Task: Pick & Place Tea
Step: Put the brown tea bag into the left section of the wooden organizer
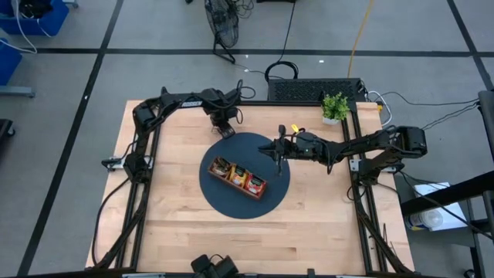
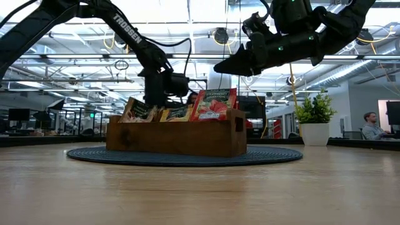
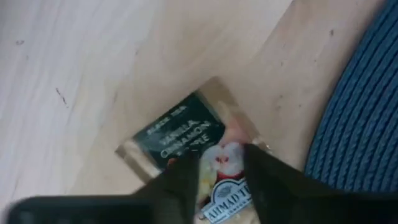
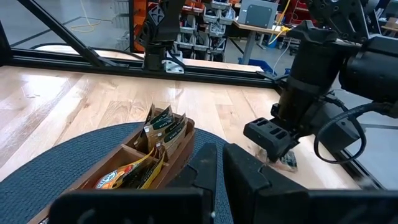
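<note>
Next, my left gripper opens, turns and pinches the sachet's white-label end (image 3: 226,201), because the dark sachet is lying flat and crooked under that gripper's fingertips.
A dark green and white tea sachet (image 3: 180,134) lies flat on the bare wood just off the far edge of the round blue mat (image 3: 360,106). My left gripper (image 3: 221,177) points down over it, open by a narrow gap; the right wrist view shows it too, left gripper (image 4: 273,148) above the sachet (image 4: 288,162). The wooden tray (image 1: 238,177) stands on the mat with red (image 2: 214,103), orange (image 2: 178,114) and dark (image 2: 137,109) sachets standing in it. My right gripper (image 1: 276,153) hangs shut and empty above the mat, right of the tray. My left gripper comes at the dark sachet from above, pointing down, its fingertips (image 3: 186,177) over the sachet's white-printed half (image 3: 227,155). The sachet lies flat on the table. I cannot tell whether the fingertips touch it or stand just above it.
A small green potted plant (image 1: 334,106) stands at the table's far right corner. The mat (image 1: 231,207) covers the table's middle, with bare wood around it. A seated person (image 2: 372,125) shows in the room beyond the table.
</note>
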